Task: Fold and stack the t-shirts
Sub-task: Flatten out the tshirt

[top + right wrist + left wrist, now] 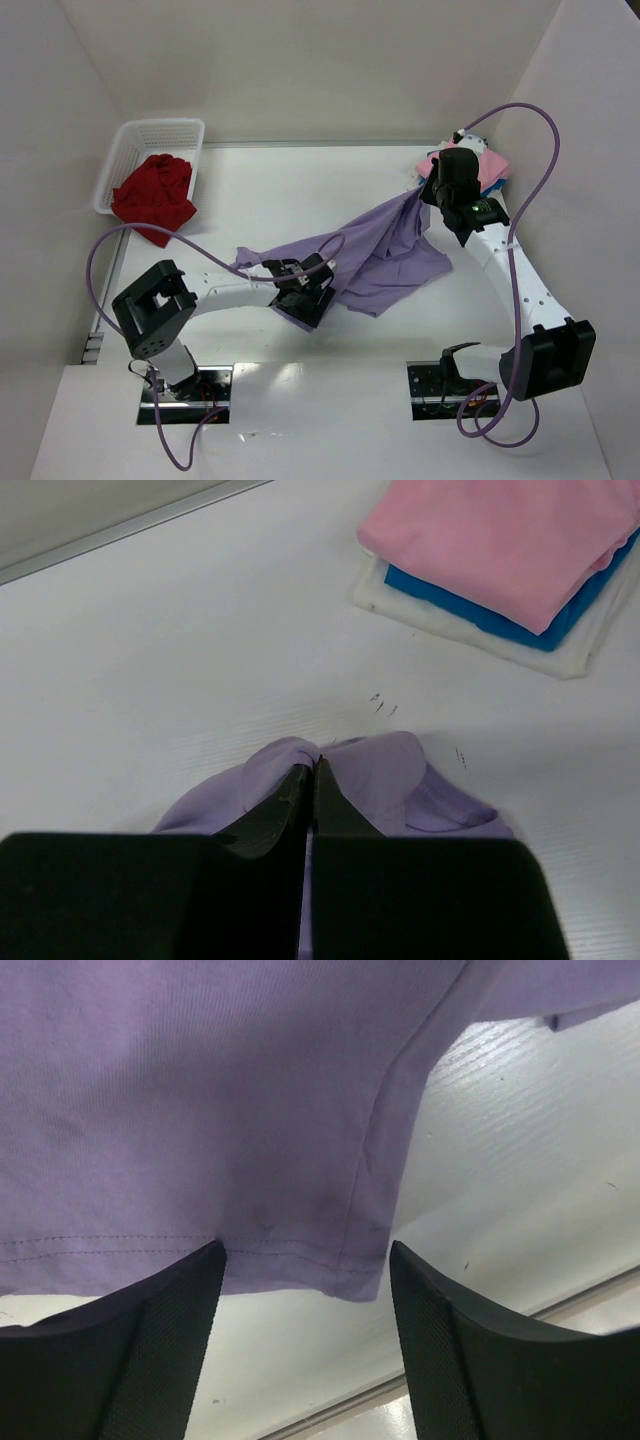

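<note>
My left gripper has one open finger close to the purple t-shirt's off-center hem corner, so it should shift over and pinch the end of its side seam (340, 1262).
The lavender purple t-shirt (385, 255) lies stretched across the middle of the table. My right gripper (312, 770) is shut on a bunch of it near the collar (375, 770), at its far right end (428, 192). My left gripper (305, 1290) is open at the shirt's near left corner (312, 290); the hem (290, 1255) sits just beyond the fingertips, not pinched. The pink t-shirt (500, 540) lies folded on the bright blue one (470, 605) at the far right, also in the top view (490, 165). The deep red t-shirt (155, 195) is crumpled in the basket.
The white lattice basket (150, 135) stands at the far left, with the red cloth spilling over its near rim. A white folded cloth (560, 655) lies under the blue shirt. Walls close off the table at the back and both sides.
</note>
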